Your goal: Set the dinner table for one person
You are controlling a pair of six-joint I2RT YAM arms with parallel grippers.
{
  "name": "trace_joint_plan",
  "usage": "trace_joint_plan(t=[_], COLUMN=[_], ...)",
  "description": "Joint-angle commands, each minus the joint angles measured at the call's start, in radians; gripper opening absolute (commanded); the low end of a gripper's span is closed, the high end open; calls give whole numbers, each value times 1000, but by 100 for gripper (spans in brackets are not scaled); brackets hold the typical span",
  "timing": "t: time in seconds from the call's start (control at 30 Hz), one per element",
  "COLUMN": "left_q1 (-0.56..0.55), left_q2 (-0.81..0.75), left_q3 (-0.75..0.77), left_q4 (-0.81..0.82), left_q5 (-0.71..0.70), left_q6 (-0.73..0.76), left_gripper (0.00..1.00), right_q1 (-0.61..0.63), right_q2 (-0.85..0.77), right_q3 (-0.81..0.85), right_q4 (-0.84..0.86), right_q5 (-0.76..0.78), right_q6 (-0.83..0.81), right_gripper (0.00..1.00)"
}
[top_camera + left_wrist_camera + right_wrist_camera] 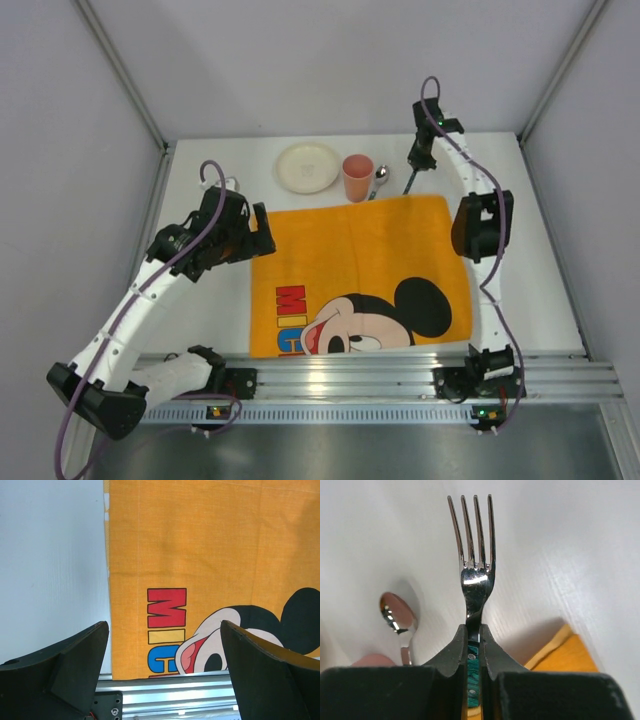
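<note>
My right gripper has the fork, held above the white dinner table. It will let go of it on the orange mat (270, 298), between the mat's side edge and the red letter.
My right gripper (421, 158) is shut on a steel fork (474, 560) with a green handle and holds it above the white dinner table (215, 300) by the mat's far right corner; in the top view the fork (411, 181) hangs below the fingers. My left gripper (257, 232) is open and empty over the left edge of the orange Mickey Mouse mat (360, 275), its fingers (75, 665) spread wide. A cream plate (307, 167), a pink cup (357, 178) and a spoon (381, 176) sit on the table behind the mat. The spoon (397, 616) also shows in the right wrist view.
A ribbed aluminium rail (400, 375) runs along the near table edge, also seen in the left wrist view (170, 690). Grey walls enclose the table on the left, right and back. Bare table (540, 280) lies right of the mat.
</note>
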Motion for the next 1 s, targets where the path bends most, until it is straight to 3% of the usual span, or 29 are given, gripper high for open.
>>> trace_joint_plan(t=[0.0,0.27,0.47,0.5,0.63,0.73,0.97], left_q1=[-1,2,10,10,11,13,13], left_q2=[-16,-19,-35,-40,-88,-132,-212], left_q3=[46,50,39,40,51,40,17], left_q4=[-16,33,59,60,64,57,-8], left_q5=[-26,-54,-88,-91,-118,-157,-160], left_q6=[28,92,140,143,147,153,144], left_gripper=[99,99,99,99,99,99,99], right_q1=[13,278,578,608,726,784,832], right_q2=[-286,-709,-866,-866,-760,-652,-408], right_q3=[17,-286,-638,-717,-781,-743,-609], right_q4=[70,113,160,182,275,337,366], right_q5=[48,82,3,-46,-169,-266,-305], right_q6=[-38,-96,143,168,302,364,413], right_gripper=[0,0,0,0,0,0,0])
